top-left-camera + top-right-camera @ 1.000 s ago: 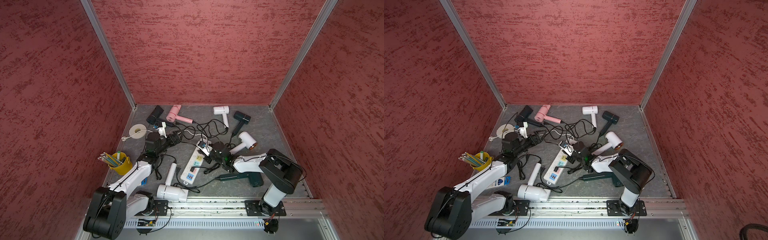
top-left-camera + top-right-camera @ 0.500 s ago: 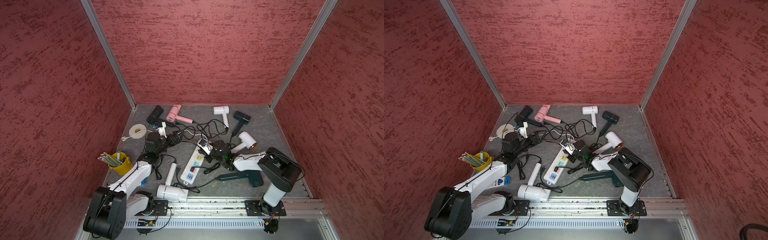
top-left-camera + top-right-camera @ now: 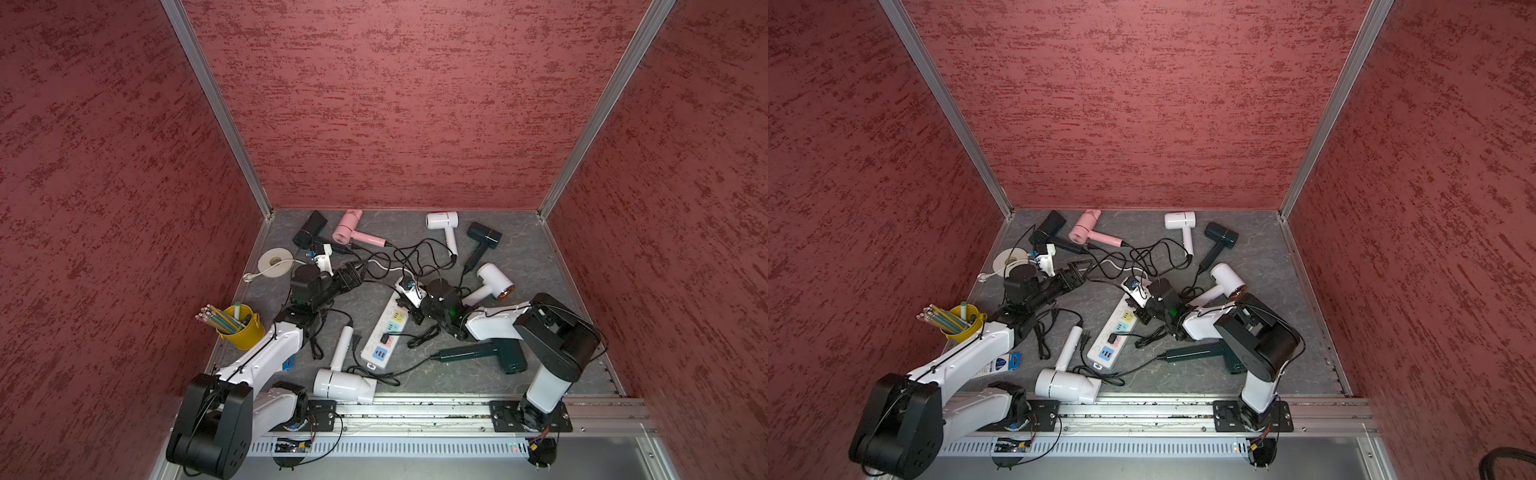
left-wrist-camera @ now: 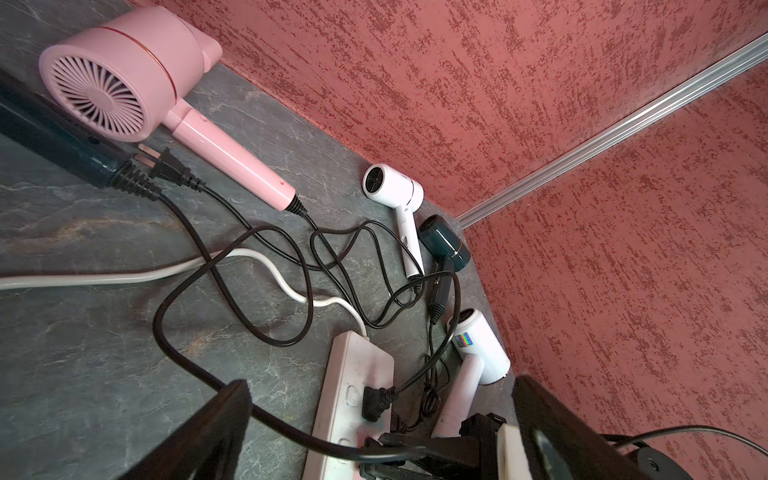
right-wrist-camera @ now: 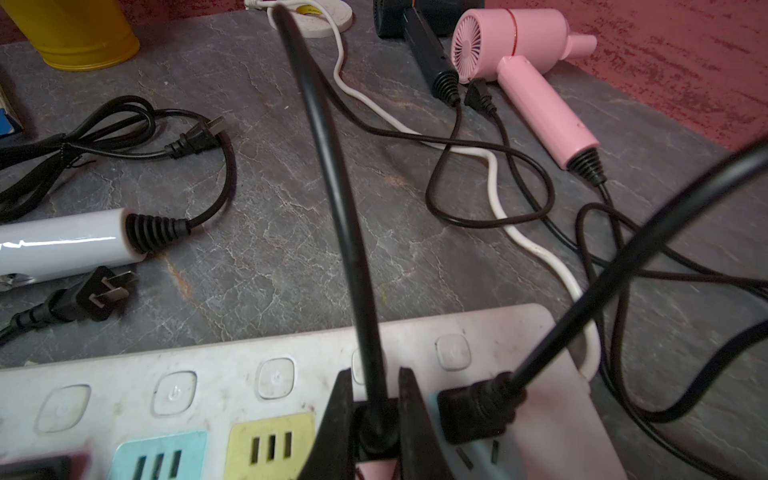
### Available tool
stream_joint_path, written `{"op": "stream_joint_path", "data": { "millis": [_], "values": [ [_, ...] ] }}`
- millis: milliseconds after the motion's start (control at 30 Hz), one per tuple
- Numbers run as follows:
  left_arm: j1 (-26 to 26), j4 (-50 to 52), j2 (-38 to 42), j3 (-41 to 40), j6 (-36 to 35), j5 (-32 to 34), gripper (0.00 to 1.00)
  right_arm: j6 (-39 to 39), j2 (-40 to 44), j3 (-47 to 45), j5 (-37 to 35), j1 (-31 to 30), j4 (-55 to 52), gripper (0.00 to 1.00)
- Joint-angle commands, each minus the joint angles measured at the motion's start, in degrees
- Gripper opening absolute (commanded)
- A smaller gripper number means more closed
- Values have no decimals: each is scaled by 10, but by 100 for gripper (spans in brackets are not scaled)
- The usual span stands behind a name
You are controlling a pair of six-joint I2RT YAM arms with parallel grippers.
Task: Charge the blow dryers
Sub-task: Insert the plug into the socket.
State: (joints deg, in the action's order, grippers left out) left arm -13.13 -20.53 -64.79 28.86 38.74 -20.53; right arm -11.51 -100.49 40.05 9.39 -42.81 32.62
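Observation:
The robot's right gripper will release its black plug in the pink socket (image 3: 409,301) (image 5: 376,466) next to the yellow one on the power strip.
The long white power strip (image 3: 376,347) lies mid-table, with one black plug (image 5: 478,409) seated near its cord end. My right gripper (image 5: 376,386) is shut on a second black plug (image 5: 376,428), held over the pink socket beside it; its cord (image 5: 332,166) arches away toward the back left. My left gripper (image 3: 357,272) hovers open over the tangled cords, holding nothing. Blow dryers lie around: pink (image 3: 351,226), black (image 3: 309,228), white (image 3: 442,220), dark green (image 3: 484,235), white (image 3: 494,280), dark green (image 3: 498,353), white (image 3: 343,384).
A yellow cup of pencils (image 3: 243,328) stands at the left edge, with a white tape roll (image 3: 274,261) behind it. Two loose plugs (image 5: 106,293) (image 5: 199,135) lie by the near white dryer's handle. Black cords and the strip's white cable (image 4: 124,276) cross the table's middle.
The right arm has eased slightly toward the strip with the plug still in its jaws. The left arm has not moved.

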Motion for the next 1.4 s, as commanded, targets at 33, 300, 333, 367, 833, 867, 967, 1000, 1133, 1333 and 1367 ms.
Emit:
{"op": "stream_joint_path", "data": {
  "millis": [33, 300, 333, 367, 833, 867, 967, 1000, 1133, 1333, 1367],
  "values": [
    [3, -2, 8, -7, -9, 6, 100, 13, -33, -23, -23, 8, -91, 0],
    [3, -2, 12, -9, -9, 6, 100, 17, -51, -17, -39, 5, -105, 0],
    [2, -2, 12, -9, -9, 6, 100, 20, -52, -16, -41, 6, -108, 0],
    [3, -2, 12, -9, -9, 6, 100, 25, -55, -16, -43, 5, -109, 0],
    [1, -10, 8, -9, -6, 1, 100, 83, -52, -85, -64, 5, -35, 0],
    [0, -11, 4, -9, -7, 3, 100, 83, -49, -83, -70, 5, -35, 0],
    [0, -14, -11, -10, -10, 7, 100, 88, -43, -76, -87, 6, -35, 0],
    [0, -14, -16, -8, -11, 8, 100, 93, -42, -72, -93, 7, -37, 0],
    [0, -16, -22, -8, -13, 9, 100, 113, -37, -60, -120, 9, -44, 0],
    [-1, -14, -22, -7, -16, 10, 100, 145, -17, -57, -157, 13, -52, 0],
    [-1, -14, -24, -7, -16, 9, 100, 149, -10, -57, -157, 14, -53, 0]
  ]
}}
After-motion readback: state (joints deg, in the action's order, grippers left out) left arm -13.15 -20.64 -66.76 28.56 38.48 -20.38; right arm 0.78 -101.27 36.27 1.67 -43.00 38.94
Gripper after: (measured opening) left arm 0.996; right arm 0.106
